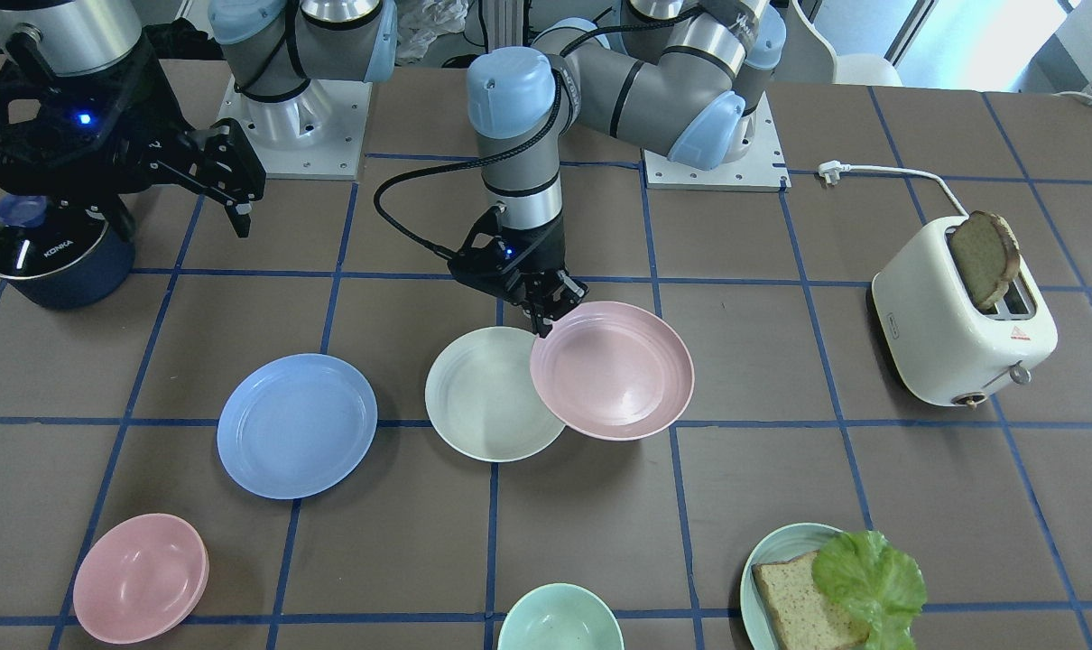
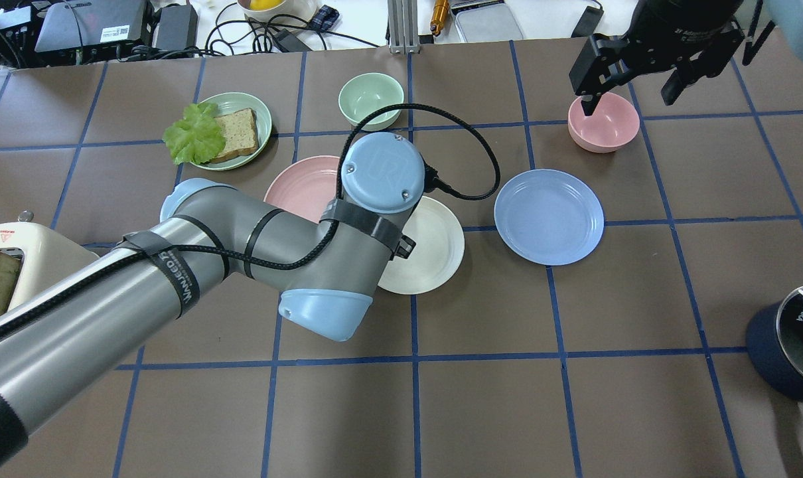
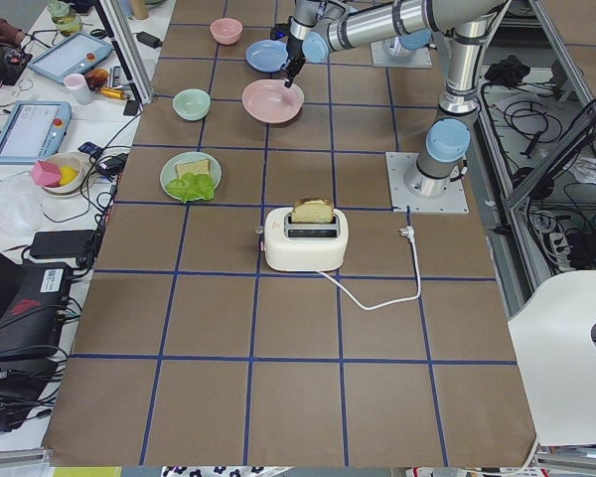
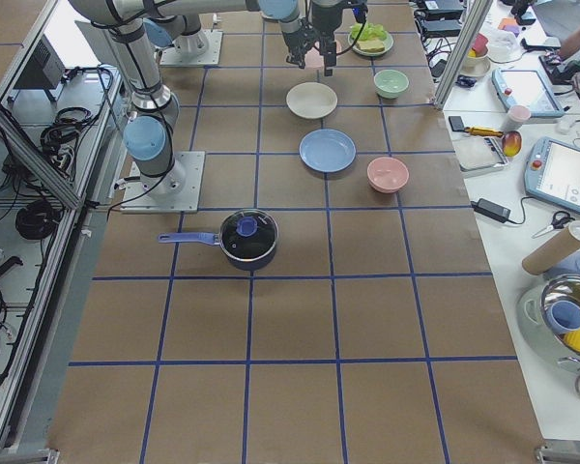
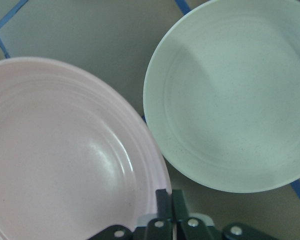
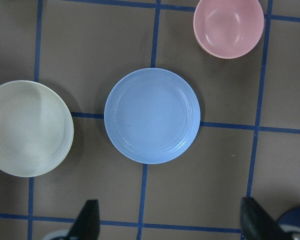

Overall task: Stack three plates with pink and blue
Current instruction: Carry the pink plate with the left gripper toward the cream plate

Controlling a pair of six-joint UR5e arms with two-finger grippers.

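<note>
Next, my left gripper sets the pale pink plate down so that it sits squarely on top of the cream-white plate (image 1: 499, 391) (image 5: 236, 92).
My left gripper (image 1: 543, 325) is shut on the near rim of the pale pink plate (image 1: 611, 370). It holds the plate tilted and lifted, with its edge over the rim of the cream-white plate (image 1: 487, 397). The left wrist view shows the shut fingers (image 5: 167, 200) on the pink plate (image 5: 55, 150), with the cream plate (image 5: 230, 95) beside it. The periwinkle blue plate (image 1: 296, 424) lies flat on the table, apart from the other two. My right gripper (image 1: 239, 194) is open and empty, high above the table; it looks down on the blue plate (image 6: 151, 115).
A pink bowl (image 1: 140, 578) and a pale teal bowl (image 1: 559, 618) stand at the operators' edge. A teal plate (image 1: 763, 551) holds bread and lettuce. A white toaster (image 1: 961, 325) with a slice stands on my left side. A dark lidded pot (image 1: 54, 253) is under my right arm.
</note>
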